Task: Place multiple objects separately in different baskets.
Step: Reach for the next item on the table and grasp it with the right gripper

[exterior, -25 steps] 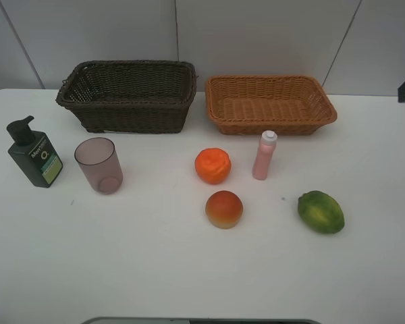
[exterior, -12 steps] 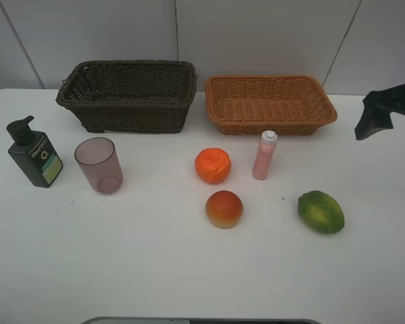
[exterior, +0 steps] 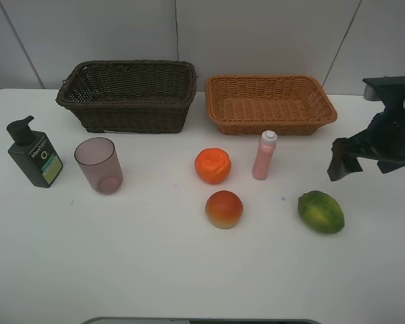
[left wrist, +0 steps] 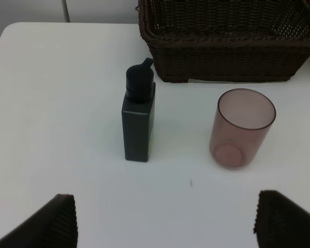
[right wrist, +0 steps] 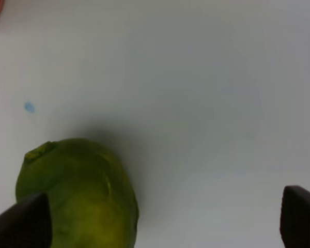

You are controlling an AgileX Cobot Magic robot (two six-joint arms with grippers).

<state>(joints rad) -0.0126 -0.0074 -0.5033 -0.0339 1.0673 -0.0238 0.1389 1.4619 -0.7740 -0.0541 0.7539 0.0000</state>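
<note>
Next, my right gripper goes to the green fruit's middle (exterior: 320, 212) (right wrist: 81, 199) and closes there across its long sides, between the fruit's two ends.
On the white table stand a dark brown basket (exterior: 128, 94) and a light orange-tan basket (exterior: 270, 102) at the back. In front of them are a dark green pump bottle (exterior: 34, 155), a translucent pink-brown cup (exterior: 98, 165), an orange fruit (exterior: 212, 165), a slim pink bottle (exterior: 264, 155), a peach-like fruit (exterior: 224, 208) and a green fruit (exterior: 320, 211). My right gripper (exterior: 343, 162) hovers open, above and just right of the green fruit (right wrist: 77, 191). The left gripper (left wrist: 170, 227) is open, facing the pump bottle (left wrist: 138, 121) and cup (left wrist: 241, 129).
A tiled white wall rises behind the baskets. The dark basket (left wrist: 227, 41) sits just beyond the cup in the left wrist view. Bare tabletop (exterior: 121, 263) stretches across the front. The left arm is outside the high view.
The right arm has come in from the right edge, moving left and down toward the green fruit. None of the objects has moved.
</note>
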